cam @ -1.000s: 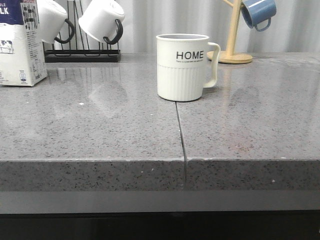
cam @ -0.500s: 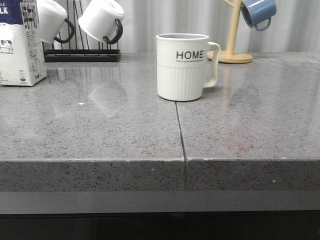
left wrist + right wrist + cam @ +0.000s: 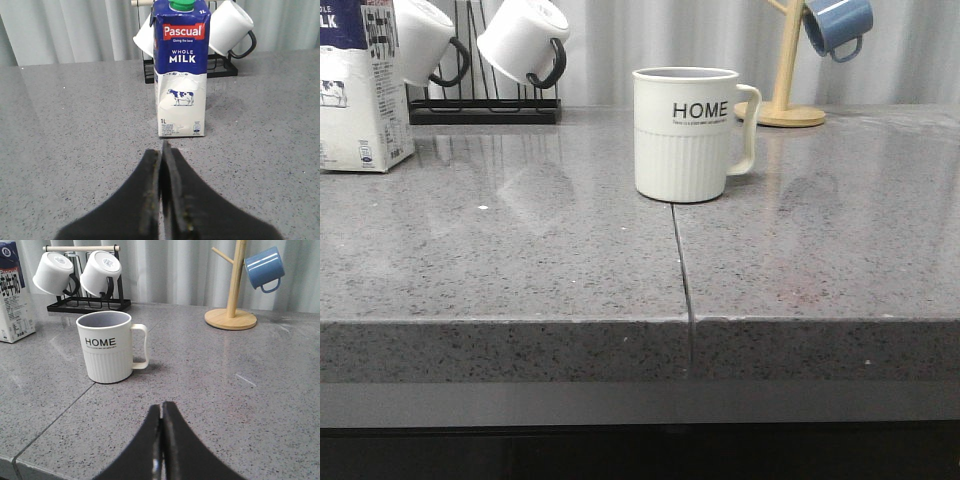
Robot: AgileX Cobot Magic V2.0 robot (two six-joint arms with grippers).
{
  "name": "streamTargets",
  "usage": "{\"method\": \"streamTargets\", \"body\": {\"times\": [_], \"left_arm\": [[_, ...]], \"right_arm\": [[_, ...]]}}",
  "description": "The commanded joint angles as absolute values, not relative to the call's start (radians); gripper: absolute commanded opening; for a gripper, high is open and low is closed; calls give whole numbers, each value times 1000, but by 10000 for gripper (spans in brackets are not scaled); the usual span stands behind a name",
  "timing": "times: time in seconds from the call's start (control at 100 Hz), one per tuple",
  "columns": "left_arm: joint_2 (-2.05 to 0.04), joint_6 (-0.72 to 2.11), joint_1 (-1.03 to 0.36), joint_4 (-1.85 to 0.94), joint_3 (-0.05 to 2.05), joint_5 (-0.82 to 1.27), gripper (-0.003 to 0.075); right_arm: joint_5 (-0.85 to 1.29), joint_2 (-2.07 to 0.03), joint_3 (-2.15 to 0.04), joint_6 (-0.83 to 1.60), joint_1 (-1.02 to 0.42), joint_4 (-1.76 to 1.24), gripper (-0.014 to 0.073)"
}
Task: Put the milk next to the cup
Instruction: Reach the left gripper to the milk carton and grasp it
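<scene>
The milk has the dark blue top band (image 3: 344, 24) (image 3: 181, 59) level with its white MILK lettering and above the printed cow. Next, my left gripper closes around that band.
The milk (image 3: 360, 90), a tall white carton with a dark blue top band, stands upright at the far left of the grey counter. It also shows in the left wrist view (image 3: 180, 70) and at the edge of the right wrist view (image 3: 14, 295). The cup (image 3: 685, 133), cream-white and ribbed with "HOME" lettering, stands mid-counter, handle to the right; it also shows in the right wrist view (image 3: 107, 346). My left gripper (image 3: 163, 147) is shut and empty, a short way in front of the milk. My right gripper (image 3: 162, 407) is shut and empty, in front of the cup. Neither gripper shows in the front view.
A black rack (image 3: 485, 105) with white black-handled mugs (image 3: 525, 40) stands behind the milk. A wooden mug tree (image 3: 785, 70) holds a blue mug (image 3: 835, 25) at the back right. A seam (image 3: 682, 270) runs from the cup to the counter's front edge.
</scene>
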State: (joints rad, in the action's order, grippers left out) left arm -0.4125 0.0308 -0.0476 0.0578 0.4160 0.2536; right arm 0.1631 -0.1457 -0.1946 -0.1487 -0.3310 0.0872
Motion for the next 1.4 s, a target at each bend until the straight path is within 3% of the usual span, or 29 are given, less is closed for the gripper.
{"method": "streamTargets", "body": {"times": [0.0,0.1,0.22,0.32,0.77,1.39], "left_arm": [[-523,25,-45,60,473,109,59],[-615,25,-45,60,475,-34,246],[-729,23,-45,58,515,-103,564],[-831,23,-45,53,567,-145,681],[-1204,21,-102,11,773,-290,680],[-1488,-14,-131,-35,971,-350,680]], "right_arm": [[94,-153,-220,-150,-332,87,-67],[94,-153,-220,-150,-332,87,-67],[94,-153,-220,-150,-332,87,-67],[94,-153,-220,-150,-332,87,-67],[94,-153,-220,-150,-332,87,-67],[94,-153,-220,-150,-332,87,-67]]}}
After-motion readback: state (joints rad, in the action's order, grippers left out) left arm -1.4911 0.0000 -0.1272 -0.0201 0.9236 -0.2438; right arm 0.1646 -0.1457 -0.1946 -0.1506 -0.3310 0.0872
